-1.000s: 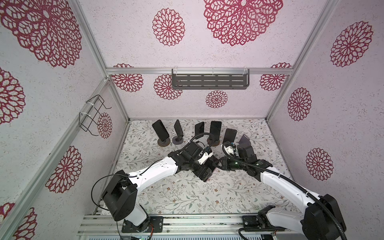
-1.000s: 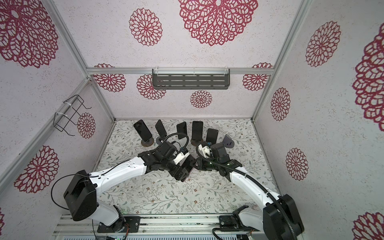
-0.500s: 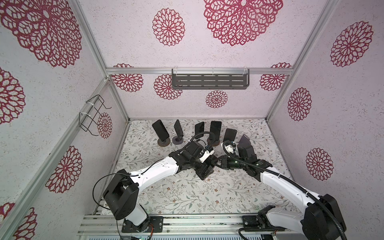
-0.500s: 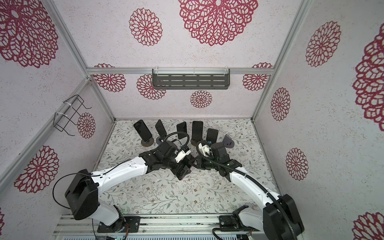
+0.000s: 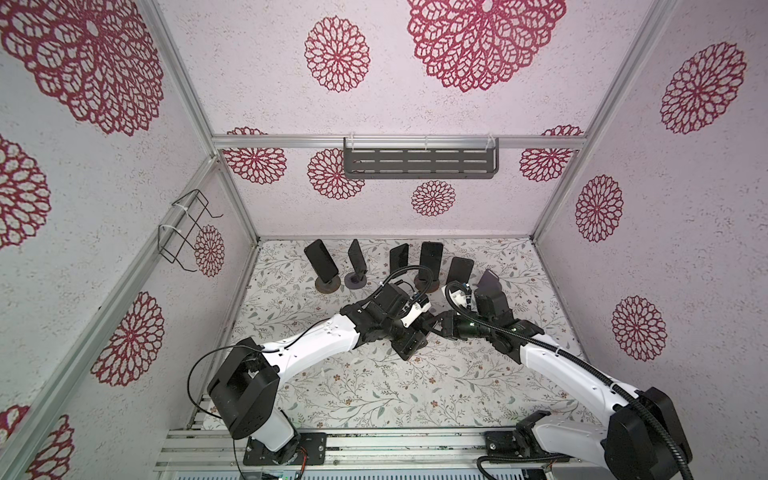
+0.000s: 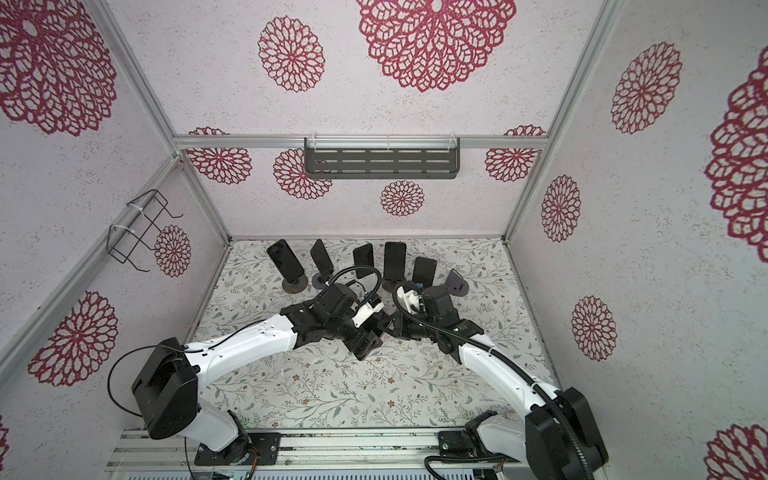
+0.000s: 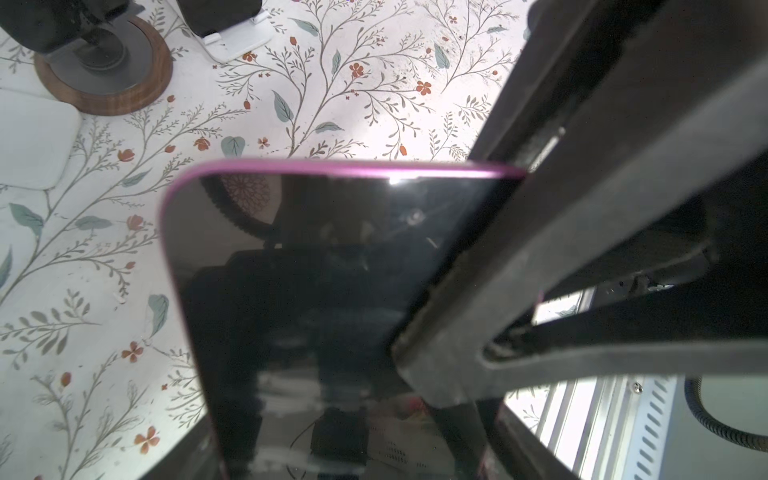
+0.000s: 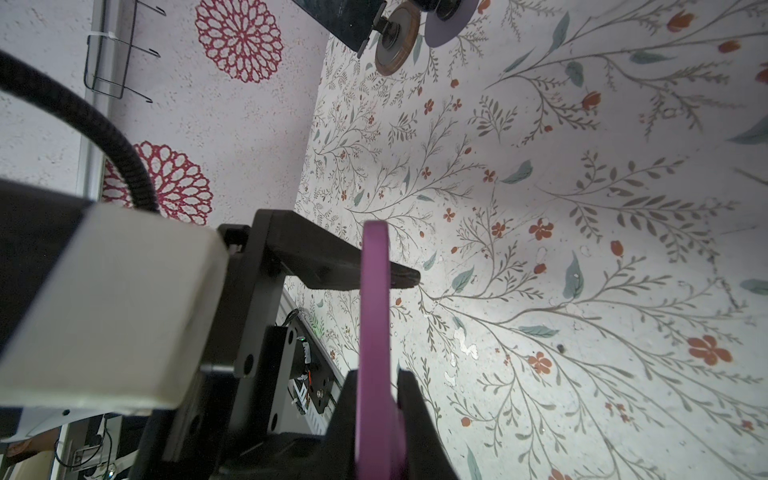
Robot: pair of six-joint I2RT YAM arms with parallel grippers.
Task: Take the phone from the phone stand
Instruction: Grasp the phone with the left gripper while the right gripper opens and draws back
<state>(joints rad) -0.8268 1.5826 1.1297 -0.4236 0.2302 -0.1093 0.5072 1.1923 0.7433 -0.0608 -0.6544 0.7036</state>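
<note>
The phone will go down from my left gripper onto the floral table mat, well in front of the phone stand point(image 5: 335, 353) nearest the wire basket.
The phone point(image 7: 311, 270), dark glass with a pink rim, hangs above the floral table mat between my two grippers. My right gripper point(image 8: 376, 374) is shut on its two faces, the pink edge point(image 8: 374, 311) standing between the jaws. Its fingers point(image 7: 582, 208) cross the screen in the left wrist view. My left gripper point(image 7: 353, 451) holds the phone across its width, fingers against both long edges. One left finger point(image 8: 316, 257) shows behind the phone's edge. In both top views the grippers meet point(image 5: 432, 326) point(image 6: 384, 324) and hide most of the phone. The empty phone stand point(image 6: 457, 284) is at the back right.
Several other phones point(image 5: 430, 255) lean on stands in a row at the back. A wooden-based stand point(image 7: 104, 70) and a white stand point(image 7: 237, 41) lie just beyond the held phone. A grey shelf point(image 5: 419, 162) hangs on the back wall, a wire basket point(image 5: 183, 228) on the left wall.
The left gripper has edged up to the right one and its fingers have drawn in around the phone. The right arm has hardly moved.
</note>
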